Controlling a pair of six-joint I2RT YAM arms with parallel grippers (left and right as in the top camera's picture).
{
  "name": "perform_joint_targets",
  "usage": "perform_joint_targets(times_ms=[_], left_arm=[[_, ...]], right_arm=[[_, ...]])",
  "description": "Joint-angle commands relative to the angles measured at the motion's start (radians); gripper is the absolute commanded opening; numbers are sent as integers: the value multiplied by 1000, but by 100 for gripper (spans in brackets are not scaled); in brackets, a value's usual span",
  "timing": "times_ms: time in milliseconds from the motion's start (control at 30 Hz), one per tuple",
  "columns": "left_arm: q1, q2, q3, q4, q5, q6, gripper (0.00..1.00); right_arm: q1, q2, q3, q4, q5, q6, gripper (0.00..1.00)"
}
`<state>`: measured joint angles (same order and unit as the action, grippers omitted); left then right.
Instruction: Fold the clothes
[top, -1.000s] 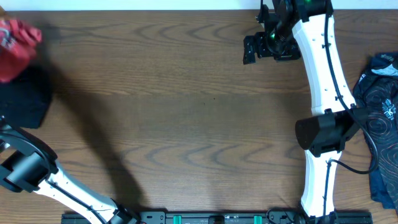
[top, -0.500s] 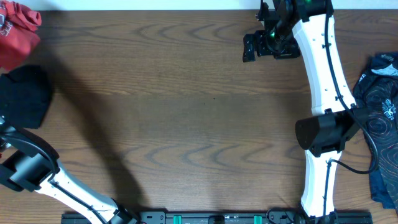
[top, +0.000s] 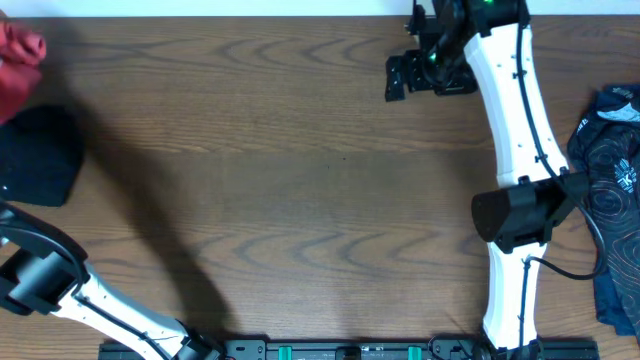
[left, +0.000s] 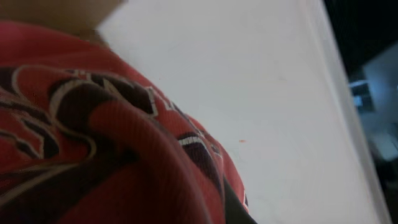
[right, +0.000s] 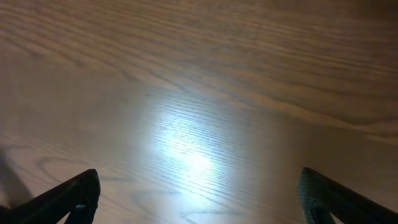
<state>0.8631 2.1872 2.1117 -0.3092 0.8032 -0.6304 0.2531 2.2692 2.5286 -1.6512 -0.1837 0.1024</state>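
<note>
My left gripper has the coral-red T-shirt. It will let go of it on top of the black cloth bundle (top: 34, 140).
The coral-red T-shirt (top: 14, 62) is bunched at the table's far-left back corner, mostly past the frame edge. In the left wrist view its red cloth with white-edged dark lettering (left: 93, 143) fills the lower left, right against the camera and hiding the left gripper's fingers. The cloth rides with that shut gripper. A black cloth bundle (top: 38, 155) lies just in front of the shirt. A navy swirl-patterned garment (top: 612, 190) lies at the right edge. My right gripper (top: 398, 78) hangs open over bare wood at the back, its fingertips (right: 78, 198) wide apart with nothing between them.
The white right arm (top: 520, 170) stretches from the front edge to the back, between the table's middle and the navy garment. The left arm's dark elbow (top: 35, 280) sits at the front left. A pale surface (left: 261, 93) lies beyond the table's back edge.
The red T-shirt has moved left and towards the back corner, leaving less of it in the overhead view. The right gripper has shifted slightly left.
</note>
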Motion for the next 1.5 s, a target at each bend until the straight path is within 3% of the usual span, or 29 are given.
perform_joint_targets(times_ms=[0, 600, 1100, 1233, 1467], left_arm=[[28, -18, 27, -8, -15, 62, 6], [49, -18, 27, -94, -4, 76, 6], [49, -18, 27, -379, 5, -50, 6], [49, -18, 27, -457, 69, -53, 6], [50, -18, 27, -662, 52, -45, 6]], right_arm=[[31, -26, -5, 2, 0, 2, 99], [56, -26, -5, 17, 0, 2, 99], [75, -26, -5, -44, -9, -11, 99], [89, -26, -5, -46, -8, -14, 99], [109, -26, -5, -47, -9, -14, 99]])
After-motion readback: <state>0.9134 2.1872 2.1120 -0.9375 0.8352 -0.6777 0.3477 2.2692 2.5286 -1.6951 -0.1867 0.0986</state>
